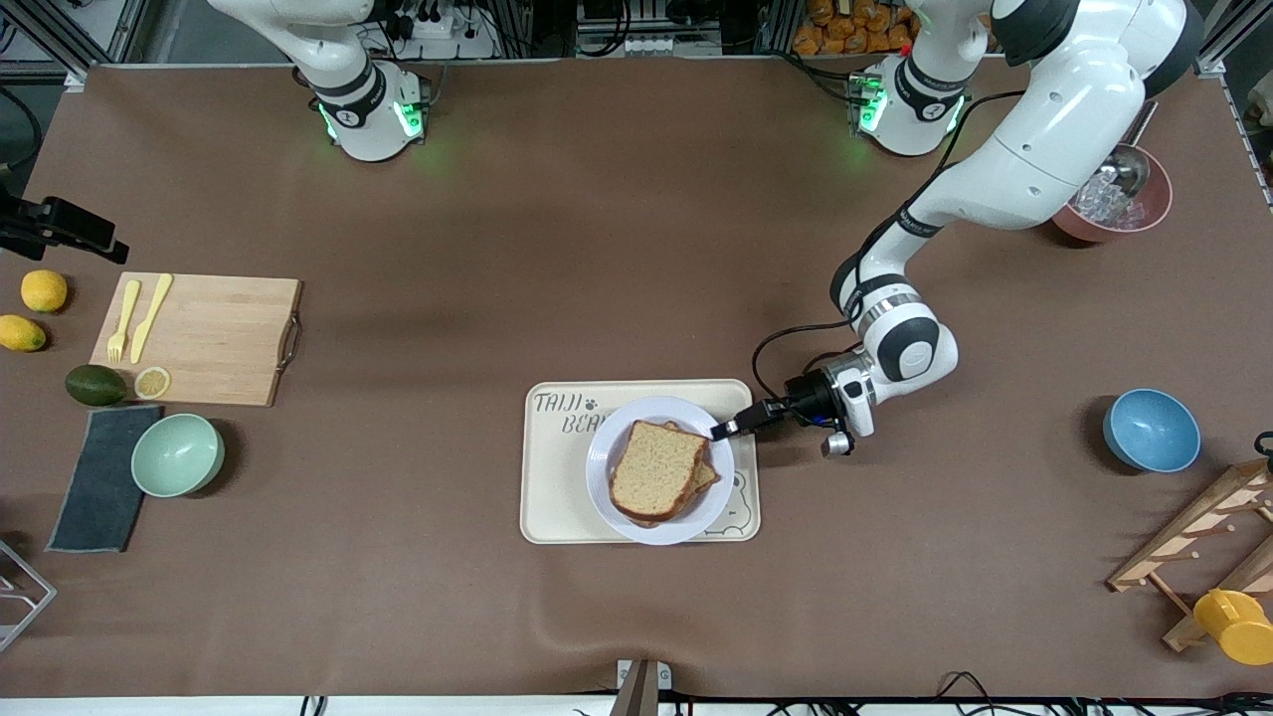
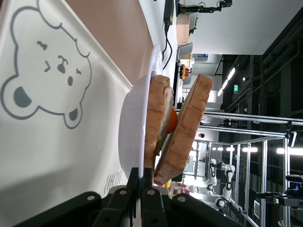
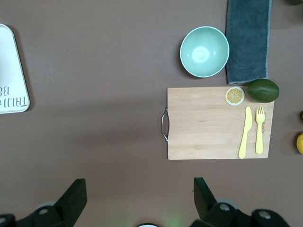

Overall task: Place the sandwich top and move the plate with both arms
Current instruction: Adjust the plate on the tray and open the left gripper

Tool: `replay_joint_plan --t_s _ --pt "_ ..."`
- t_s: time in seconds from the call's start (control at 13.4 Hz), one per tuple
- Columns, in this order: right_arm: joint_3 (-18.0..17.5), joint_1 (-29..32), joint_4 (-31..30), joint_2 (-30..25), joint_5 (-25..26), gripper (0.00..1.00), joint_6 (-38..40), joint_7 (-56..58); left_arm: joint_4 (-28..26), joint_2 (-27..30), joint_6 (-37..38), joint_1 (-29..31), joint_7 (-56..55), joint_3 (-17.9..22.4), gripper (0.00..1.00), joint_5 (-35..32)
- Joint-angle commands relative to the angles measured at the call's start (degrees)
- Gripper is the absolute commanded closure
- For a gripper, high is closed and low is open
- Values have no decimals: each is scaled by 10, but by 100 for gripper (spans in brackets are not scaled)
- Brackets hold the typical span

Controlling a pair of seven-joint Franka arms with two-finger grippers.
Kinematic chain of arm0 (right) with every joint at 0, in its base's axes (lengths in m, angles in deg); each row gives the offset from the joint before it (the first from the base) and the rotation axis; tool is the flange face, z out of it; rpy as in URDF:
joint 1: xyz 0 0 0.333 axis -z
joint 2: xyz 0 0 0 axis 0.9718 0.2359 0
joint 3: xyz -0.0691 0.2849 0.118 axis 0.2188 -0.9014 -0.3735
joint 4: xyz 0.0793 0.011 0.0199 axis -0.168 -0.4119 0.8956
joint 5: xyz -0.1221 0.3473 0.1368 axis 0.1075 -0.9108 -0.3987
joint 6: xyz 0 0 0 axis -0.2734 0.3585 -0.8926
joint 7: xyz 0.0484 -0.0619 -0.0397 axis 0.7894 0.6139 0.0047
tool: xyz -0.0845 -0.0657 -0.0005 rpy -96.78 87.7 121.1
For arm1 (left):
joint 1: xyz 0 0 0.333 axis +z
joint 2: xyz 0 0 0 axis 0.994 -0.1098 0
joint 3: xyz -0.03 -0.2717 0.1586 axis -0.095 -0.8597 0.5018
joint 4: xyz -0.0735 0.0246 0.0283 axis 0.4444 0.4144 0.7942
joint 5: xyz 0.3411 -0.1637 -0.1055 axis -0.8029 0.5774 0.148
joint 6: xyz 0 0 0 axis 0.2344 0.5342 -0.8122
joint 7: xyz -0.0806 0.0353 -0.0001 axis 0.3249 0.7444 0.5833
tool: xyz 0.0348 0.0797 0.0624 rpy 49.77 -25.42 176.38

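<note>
My left gripper has the pale plate to put down. It will let go of the plate on the cream tray [image 1: 659, 461] [image 2: 102, 137] between the tray's lettering and the bear print.
The sandwich top [image 1: 656, 465], a brown bread slice, lies on a stacked sandwich on the pale plate [image 1: 600, 475], which sits on the cream bear-print tray [image 1: 555, 502]. My left gripper [image 1: 725, 430] is shut on the plate's rim at the side toward the left arm's end. In the left wrist view its black fingers [image 2: 141, 182] pinch the white rim [image 2: 134, 127]. There the top slice [image 2: 188, 126] leans over an orange yolk [image 2: 172, 122] and a lower slice [image 2: 156, 113]. My right gripper [image 3: 139, 198] hangs open over bare table, holding nothing.
A wooden cutting board [image 1: 204, 338] with yellow cutlery, a mint bowl [image 1: 177, 454], a grey cloth [image 1: 99, 477], an avocado and lemons lie toward the right arm's end. A blue bowl [image 1: 1151, 430], a wooden rack [image 1: 1203, 537] and a yellow cup [image 1: 1236, 625] sit toward the left arm's end.
</note>
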State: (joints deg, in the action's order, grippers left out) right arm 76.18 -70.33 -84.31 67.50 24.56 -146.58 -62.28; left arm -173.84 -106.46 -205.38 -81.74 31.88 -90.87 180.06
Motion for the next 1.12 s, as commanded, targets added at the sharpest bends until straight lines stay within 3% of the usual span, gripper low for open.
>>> replay_joint_plan --t_s 0.0,1.04 --pt "-1 0 6 3 -4 0 5 3 12 -4 3 -12 -12 3 100 -9" --pt "-1 0 6 4 -4 0 5 3 4 -27 2 -17 -6 7 100 -17"
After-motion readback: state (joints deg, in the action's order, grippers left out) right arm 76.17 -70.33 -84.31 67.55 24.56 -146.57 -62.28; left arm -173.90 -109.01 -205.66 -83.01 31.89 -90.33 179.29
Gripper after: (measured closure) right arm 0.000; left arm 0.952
